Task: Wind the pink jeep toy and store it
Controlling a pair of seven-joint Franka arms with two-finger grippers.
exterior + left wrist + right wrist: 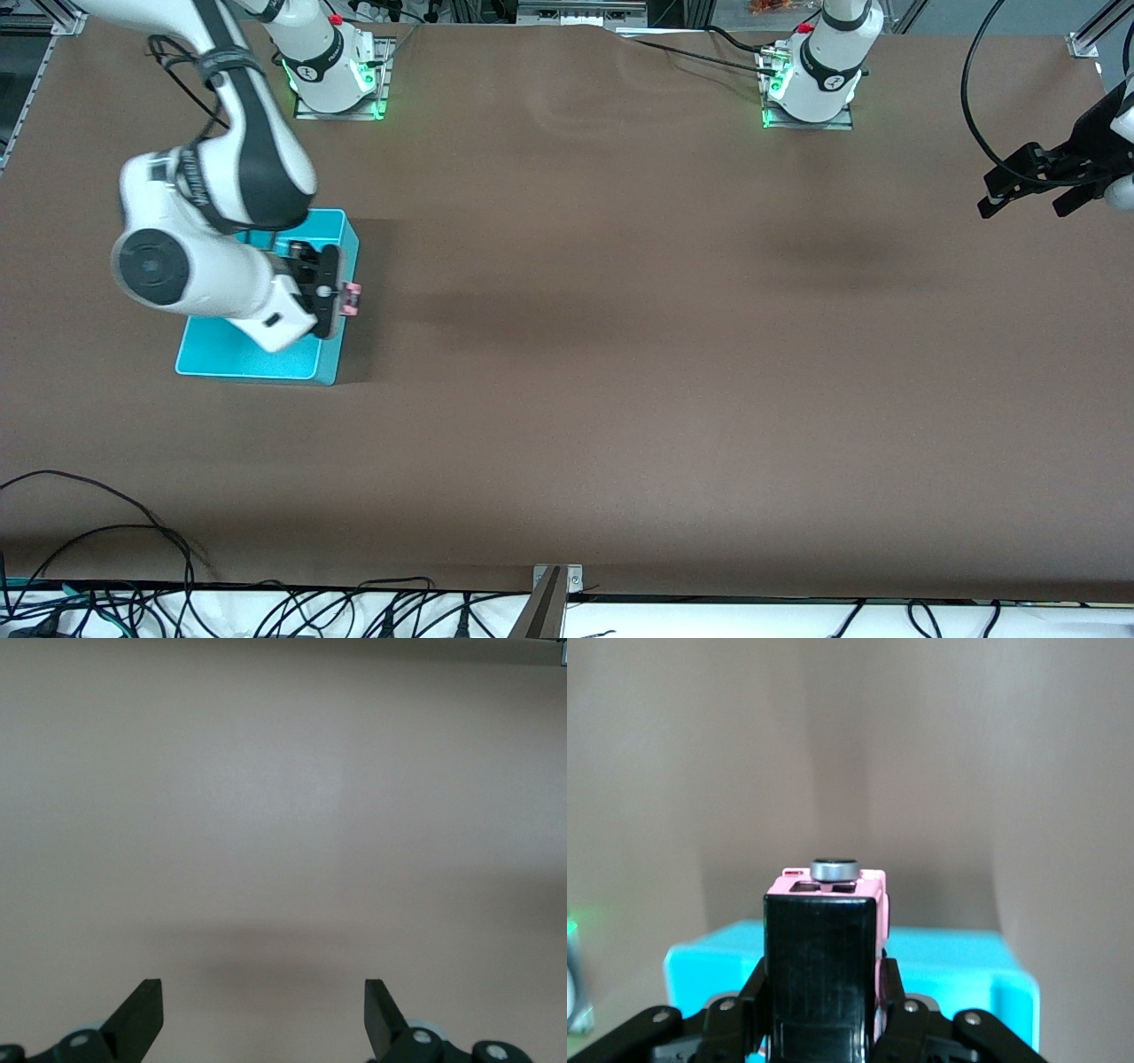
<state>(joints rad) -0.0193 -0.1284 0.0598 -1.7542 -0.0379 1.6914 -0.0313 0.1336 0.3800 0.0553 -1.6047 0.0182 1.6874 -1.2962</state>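
Next, I set the pink jeep toy on the cyan bin's bottom, near its table-middle side (292, 276), with my right gripper. The jeep is now held over the bin's rim.
My right gripper (341, 297) is shut on the pink jeep toy (353, 299) and holds it in the air over the rim of the cyan bin (257, 363), on the side facing the table's middle. In the right wrist view the jeep's pink body (873, 912) and black roof fill the space between the fingers (897, 992). A small silver-rimmed wheel sits on its end, and the cyan bin (957, 966) lies below. My left gripper (1023, 197) waits open over bare table at the left arm's end; its wrist view shows only bare table past the left gripper (263, 1019).
The brown table (620, 354) stretches between the two arms. Black cables (133, 523) trail along the edge nearest the front camera, beside a metal bracket (556, 580). The arm bases (337, 80) stand along the table's edge farthest from that camera.
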